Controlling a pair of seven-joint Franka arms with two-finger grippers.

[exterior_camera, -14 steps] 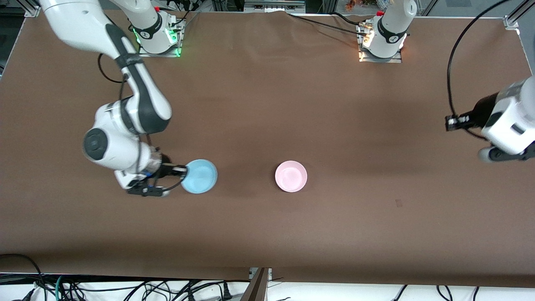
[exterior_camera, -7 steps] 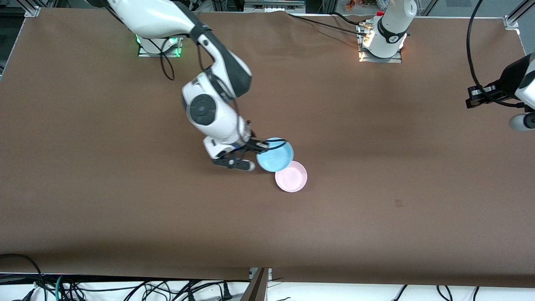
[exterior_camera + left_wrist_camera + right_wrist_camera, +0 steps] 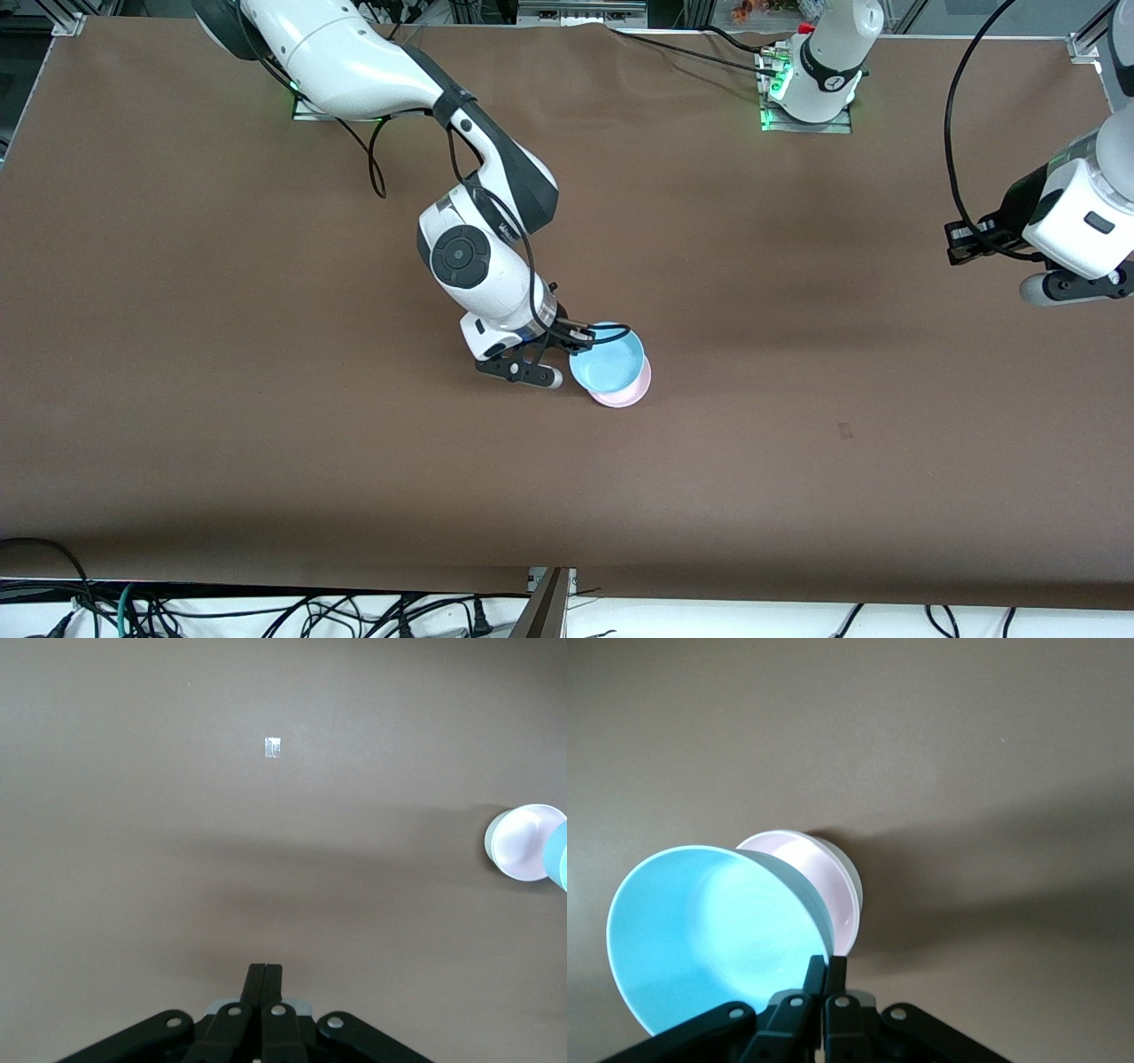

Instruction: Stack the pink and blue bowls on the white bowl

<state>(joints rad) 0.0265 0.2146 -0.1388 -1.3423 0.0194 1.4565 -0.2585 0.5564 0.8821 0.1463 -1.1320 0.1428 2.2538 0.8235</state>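
Observation:
Next, I let go of the light blue bowl with my right gripper inside the pale pink bowl (image 3: 617, 376) (image 3: 797, 896), so it sits down within that bowl's rim.
My right gripper (image 3: 578, 336) is shut on the rim of the light blue bowl (image 3: 607, 357) and holds it tilted, just over the pale pink bowl (image 3: 627, 395) in the middle of the table. In the right wrist view the fingers (image 3: 827, 961) pinch the blue bowl's (image 3: 709, 930) edge, with the pink bowl (image 3: 824, 877) right under it. A whitish wall (image 3: 853, 881) shows below the pink rim; I cannot tell whether it is the white bowl. My left gripper (image 3: 957, 244) waits shut and empty over the left arm's end of the table.
The brown table cover (image 3: 266, 443) is bare apart from a small tape mark (image 3: 846, 431), nearer the front camera than the bowls. The mark also shows in the left wrist view (image 3: 274, 747), as do the pink bowl (image 3: 523, 843) and blue bowl (image 3: 560, 859).
My right gripper carried the blue bowl from the right arm's end of the table to over the pink bowl. The left arm's hand shifted slightly.

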